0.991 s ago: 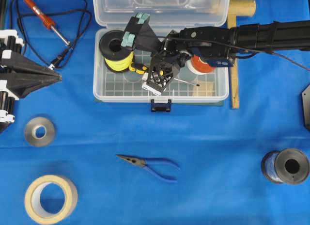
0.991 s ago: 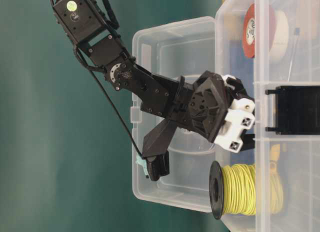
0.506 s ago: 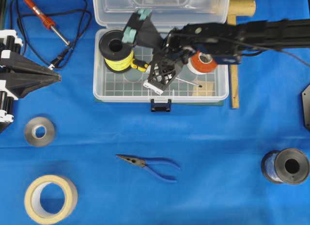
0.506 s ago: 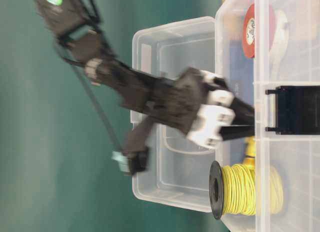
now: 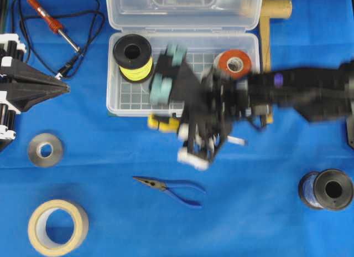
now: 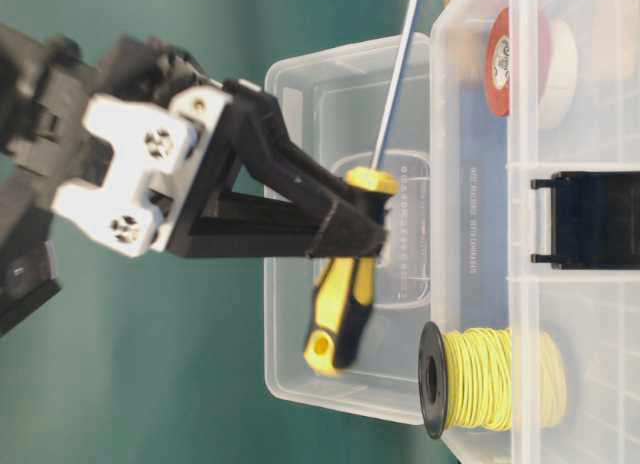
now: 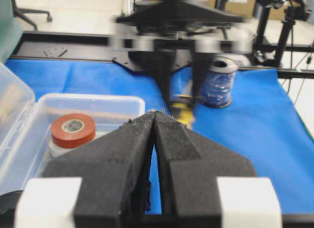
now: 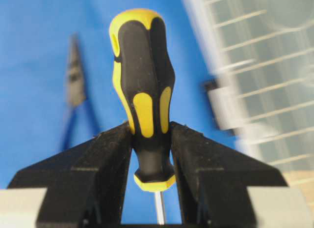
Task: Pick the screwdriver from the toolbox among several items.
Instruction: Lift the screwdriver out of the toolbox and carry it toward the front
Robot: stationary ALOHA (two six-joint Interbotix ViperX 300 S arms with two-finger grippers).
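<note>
My right gripper needs to set the screwdriver down on the cloth (image 5: 172, 171) (image 8: 117, 121), at a spot just behind the pliers with the blue handles. The screwdriver is now past the toolbox's front side, still high above the cloth.
My right gripper (image 5: 176, 124) is shut on the screwdriver (image 5: 160, 123) and holds it in the air over the front wall of the toolbox (image 5: 116, 107). The right wrist view shows the pads (image 8: 113, 144) clamped low on the yellow-and-black handle (image 8: 144, 85), with the shaft running back between them. The table-level view shows the gripper (image 6: 360, 224) holding the screwdriver (image 6: 345, 284) clear of the clear box (image 6: 480, 234). The yellow wire spool (image 5: 133, 57) and orange tape roll (image 5: 233, 63) lie inside. The arm hides the tan block. My left gripper (image 5: 63, 88) is shut and empty at the far left.
Blue-handled pliers (image 5: 171, 188) lie on the cloth in front of the box. A soldering iron (image 5: 52, 24) with its cord lies at the back left. A grey roll (image 5: 45, 150), a masking tape roll (image 5: 58, 226) and a blue wire spool (image 5: 326, 190) stand nearby.
My right gripper has closed on the screwdriver, lifted it out of the toolbox and moved toward the front of the table. The left arm has not moved.
</note>
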